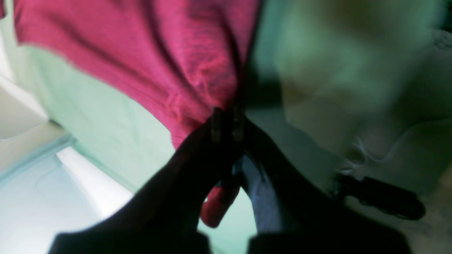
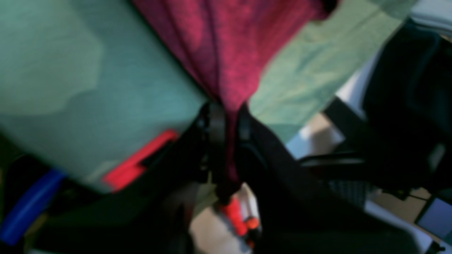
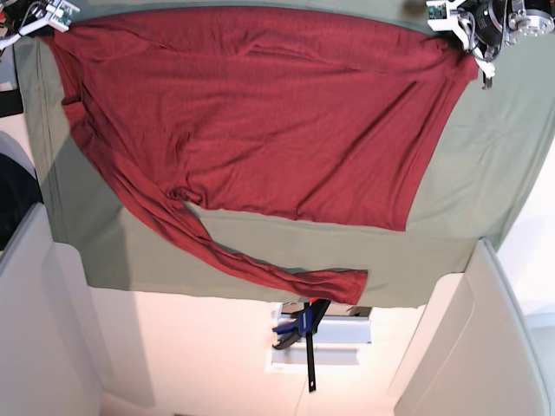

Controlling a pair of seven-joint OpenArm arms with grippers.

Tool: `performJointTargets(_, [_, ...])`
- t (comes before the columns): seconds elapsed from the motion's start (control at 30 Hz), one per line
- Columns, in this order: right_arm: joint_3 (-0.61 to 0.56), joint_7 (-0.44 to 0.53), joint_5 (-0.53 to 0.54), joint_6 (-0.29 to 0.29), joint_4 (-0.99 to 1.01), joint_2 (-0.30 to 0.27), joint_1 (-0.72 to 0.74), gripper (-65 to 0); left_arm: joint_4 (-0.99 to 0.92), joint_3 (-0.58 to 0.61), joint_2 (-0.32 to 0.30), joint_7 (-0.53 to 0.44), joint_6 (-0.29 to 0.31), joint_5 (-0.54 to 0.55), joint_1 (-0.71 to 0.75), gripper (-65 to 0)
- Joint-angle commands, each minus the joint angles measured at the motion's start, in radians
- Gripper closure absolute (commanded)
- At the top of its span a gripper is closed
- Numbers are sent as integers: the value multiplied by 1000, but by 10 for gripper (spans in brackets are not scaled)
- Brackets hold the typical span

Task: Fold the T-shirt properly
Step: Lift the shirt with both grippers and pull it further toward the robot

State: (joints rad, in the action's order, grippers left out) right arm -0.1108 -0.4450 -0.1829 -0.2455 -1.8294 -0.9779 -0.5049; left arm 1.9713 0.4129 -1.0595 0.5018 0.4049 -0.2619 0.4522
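My left gripper is to let go of the dark red T-shirt's corner on the sage-green cloth (image 3: 482, 54) just outside the end of the folded edge.
The dark red T-shirt (image 3: 260, 121) lies spread across the sage-green cloth (image 3: 260, 251), with a long narrow part trailing toward the cloth's front edge. My left gripper (image 3: 468, 43) is at the shirt's far right corner. In the left wrist view it (image 1: 227, 123) is shut on a bunched fold of the T-shirt (image 1: 141, 53). My right gripper (image 3: 48, 19) is at the far left corner. The right wrist view shows it (image 2: 229, 120) shut on the T-shirt (image 2: 226, 46), which fans out from its jaws. Both wrist views are blurred.
A blue clamp (image 3: 299, 325) with a black bar hangs below the cloth's front edge. White panels (image 3: 35, 329) (image 3: 486, 347) flank the table on both sides. A dark chair (image 2: 406, 106) stands beyond the cloth's edge in the right wrist view.
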Motion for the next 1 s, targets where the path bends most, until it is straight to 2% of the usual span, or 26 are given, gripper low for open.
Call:
performJointTargets(0.0, [13, 3, -8, 11, -28, -22, -10, 0, 26, -10, -22, 16, -2, -14, 14, 0])
performJointTargets(0.17, [13, 2, -8, 17, -96, -17, -56, 0, 57, -10, -21, 26, -62, -78, 71, 0])
performJointTargets(0.33, [13, -12, -9, 13, -96, -5, -58, 0, 56, -22, -22, 50, -65, -103, 74, 0])
performJointTargets(0.63, [13, -34, -60, 14, -96, -6, -108, 0, -20, -152, -22, 48, -64, -86, 112, 0])
performJointTargets(0.97, [13, -34, -45, 18, -96, -5, -114, 0, -34, -159, -21, 37, -80, -48, 116, 0])
